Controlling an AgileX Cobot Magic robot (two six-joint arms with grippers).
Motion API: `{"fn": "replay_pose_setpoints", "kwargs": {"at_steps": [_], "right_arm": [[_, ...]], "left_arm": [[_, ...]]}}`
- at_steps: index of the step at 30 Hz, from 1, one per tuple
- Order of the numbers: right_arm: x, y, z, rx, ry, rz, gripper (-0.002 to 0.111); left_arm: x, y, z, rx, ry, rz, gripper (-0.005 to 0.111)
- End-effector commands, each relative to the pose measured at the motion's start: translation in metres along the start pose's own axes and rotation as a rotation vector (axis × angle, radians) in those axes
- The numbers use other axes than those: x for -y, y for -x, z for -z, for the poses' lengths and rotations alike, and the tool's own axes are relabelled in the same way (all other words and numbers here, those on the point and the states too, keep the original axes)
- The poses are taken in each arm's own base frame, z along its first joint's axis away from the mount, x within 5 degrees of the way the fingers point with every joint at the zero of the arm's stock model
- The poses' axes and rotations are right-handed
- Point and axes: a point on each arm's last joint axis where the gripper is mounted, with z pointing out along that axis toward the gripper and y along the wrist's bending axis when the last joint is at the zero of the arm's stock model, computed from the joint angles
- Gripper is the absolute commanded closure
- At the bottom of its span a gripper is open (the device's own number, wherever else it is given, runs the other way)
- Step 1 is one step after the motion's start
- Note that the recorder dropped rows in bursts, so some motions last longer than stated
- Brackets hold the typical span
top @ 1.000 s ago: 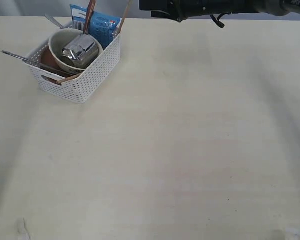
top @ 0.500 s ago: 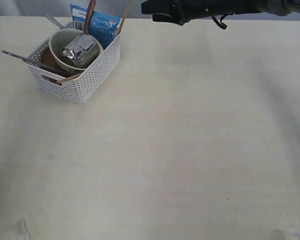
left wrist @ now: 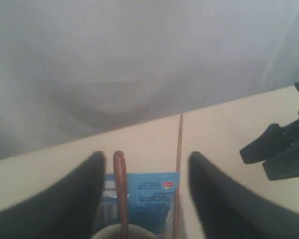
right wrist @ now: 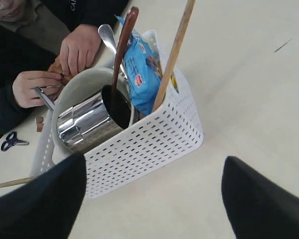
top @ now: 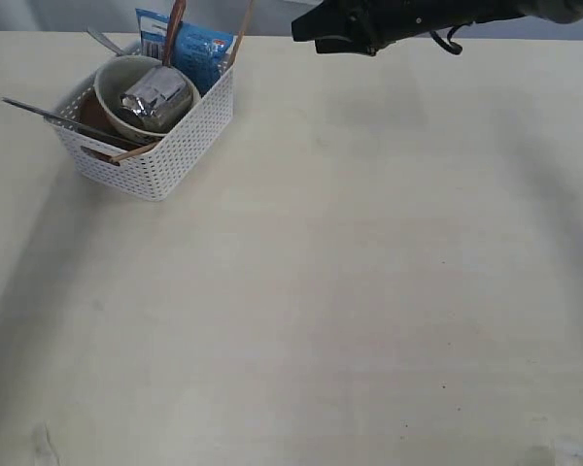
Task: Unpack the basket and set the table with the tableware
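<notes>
My left gripper is to close on the upper part of the wooden chopstick (top: 246,15) (left wrist: 180,139), the one that leans beside the blue snack packet in the white basket.
The white basket (top: 165,146) stands at the far left of the table (top: 350,291). In it a cream bowl (top: 112,83) holds a steel cup (top: 157,97). A dark red spoon (right wrist: 123,50) and a wooden chopstick (right wrist: 173,52) lean upright, and a steel utensil (top: 39,111) pokes out to the left. My left gripper (left wrist: 145,159) is open above the basket; the spoon handle (left wrist: 120,184) stands between its fingers, close to one of them. My right gripper (top: 316,34) is open to the right of the basket (right wrist: 149,139), nothing in it.
A blue snack packet (top: 192,50) stands at the back of the basket. In the right wrist view a person's hands (right wrist: 65,62) rest just beyond the basket, and blue scissors (right wrist: 10,140) lie nearby.
My left gripper has opened. The right gripper has shifted a little to the right and lower in the exterior view. The basket has not moved.
</notes>
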Motion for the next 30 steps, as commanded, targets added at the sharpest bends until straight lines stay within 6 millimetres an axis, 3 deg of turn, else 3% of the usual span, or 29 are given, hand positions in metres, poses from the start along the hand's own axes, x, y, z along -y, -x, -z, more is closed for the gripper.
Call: {"fn": "replay_pose_setpoints", "kwargs": {"at_steps": [1,6,9,14,17,19,23,30], "right_arm": [[-0.004,0.005,0.006,0.002,-0.001,0.020,0.037],[-0.005,0.004,0.006,-0.001,0.004,0.019,0.037],[-0.004,0.004,0.008,-0.003,0.008,0.017,0.037],[-0.001,0.004,0.012,0.000,-0.001,0.015,0.037],[0.000,0.004,0.013,0.002,-0.002,0.014,0.037],[0.000,0.004,0.013,0.002,-0.002,0.014,0.037],[0.001,0.004,0.013,-0.001,-0.009,0.020,0.037],[0.000,0.001,0.013,-0.036,0.001,0.029,0.037]], "left_arm": [[-0.009,0.003,-0.001,0.003,0.088,-0.170,0.033],[-0.032,0.005,0.004,0.011,0.350,-0.214,0.033],[-0.038,0.004,0.005,0.005,0.417,-0.237,0.033],[-0.060,0.003,0.011,-0.107,0.674,-0.523,0.033],[-0.070,-0.001,0.010,-0.188,0.756,-0.373,0.033],[-0.069,-0.009,0.005,-0.342,0.740,-0.275,0.033],[-0.050,-0.009,-0.019,-0.511,0.562,-0.138,0.033],[0.015,0.023,-0.087,-0.221,0.191,-0.148,0.033]]}}
